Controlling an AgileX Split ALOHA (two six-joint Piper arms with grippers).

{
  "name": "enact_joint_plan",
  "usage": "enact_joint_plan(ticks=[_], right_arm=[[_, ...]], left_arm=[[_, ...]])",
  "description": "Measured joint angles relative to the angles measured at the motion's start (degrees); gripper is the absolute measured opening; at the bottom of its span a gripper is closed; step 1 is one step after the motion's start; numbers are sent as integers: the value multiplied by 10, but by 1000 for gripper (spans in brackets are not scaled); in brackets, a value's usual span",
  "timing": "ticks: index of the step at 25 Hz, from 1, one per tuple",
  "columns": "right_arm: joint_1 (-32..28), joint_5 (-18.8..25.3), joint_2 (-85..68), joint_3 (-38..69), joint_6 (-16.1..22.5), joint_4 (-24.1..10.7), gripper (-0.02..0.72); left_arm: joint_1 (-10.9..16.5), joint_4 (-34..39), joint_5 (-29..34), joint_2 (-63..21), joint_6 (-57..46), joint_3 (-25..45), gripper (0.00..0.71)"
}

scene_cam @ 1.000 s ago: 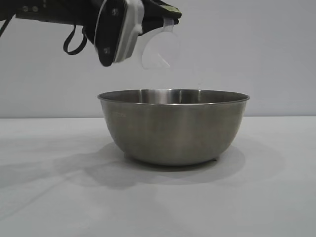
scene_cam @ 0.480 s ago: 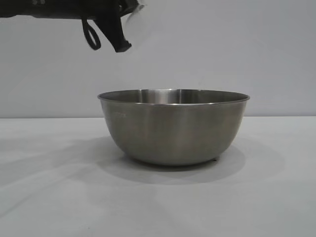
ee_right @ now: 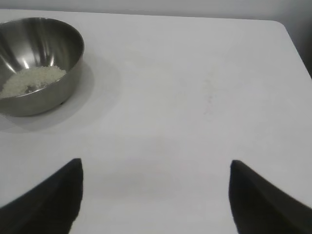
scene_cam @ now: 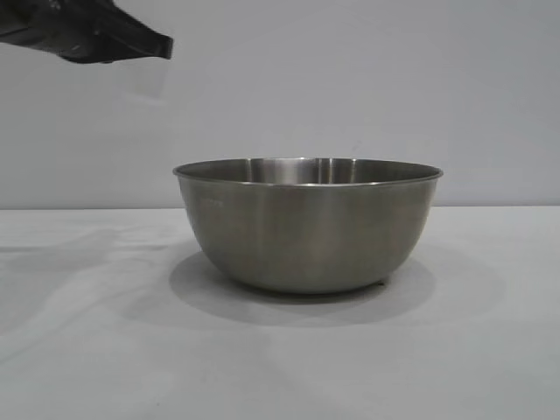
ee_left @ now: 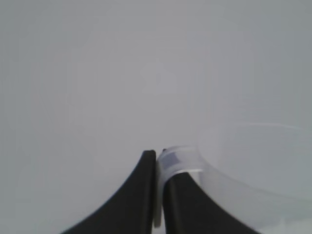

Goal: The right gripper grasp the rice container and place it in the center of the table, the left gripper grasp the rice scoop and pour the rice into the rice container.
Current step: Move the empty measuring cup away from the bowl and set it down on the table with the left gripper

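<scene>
The robot's left gripper should release the rice scoop, now held high above the bowl's rim, on the bare table [scene_cam: 117, 250] beside the rice container, below where it hangs.
The rice container [scene_cam: 306, 229], a wide steel bowl, stands on the white table [scene_cam: 87, 350]. From the right wrist view, white rice [ee_right: 34, 80] lies in the bottom of the rice container [ee_right: 53, 53]. My left gripper [scene_cam: 96, 35] hangs high, up and to the left of the bowl, well clear of its rim. In its wrist view the left gripper [ee_left: 158, 155] is shut on the handle of the rice scoop [ee_left: 178, 163], a translucent plastic cup. My right gripper [ee_right: 156, 165] is open over bare table, some way from the bowl, and is out of the exterior view.
A plain grey wall [scene_cam: 394, 87] stands behind the table. The table's far edge and rounded corner [ee_right: 285, 27] show in the right wrist view. Bare tabletop [ee_right: 195, 97] stretches between the right gripper and the bowl.
The left gripper, still holding the scoop, has moved from above the bowl's left rim up and away to the left. The bowl and the right gripper have stayed put.
</scene>
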Motion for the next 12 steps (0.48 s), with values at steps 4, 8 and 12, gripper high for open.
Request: enact_joint_plan(ticks=[4,8,12], right_arm=[[0,0,0,0,0,0,549],[0,0,0,0,0,0,549],[0,0,0,0,0,0,549]], left_arm=[[27,63,0,19,-81,36,0],[33,123,1,23,-106,67,0],[33,145,0,28,-111,74,0]])
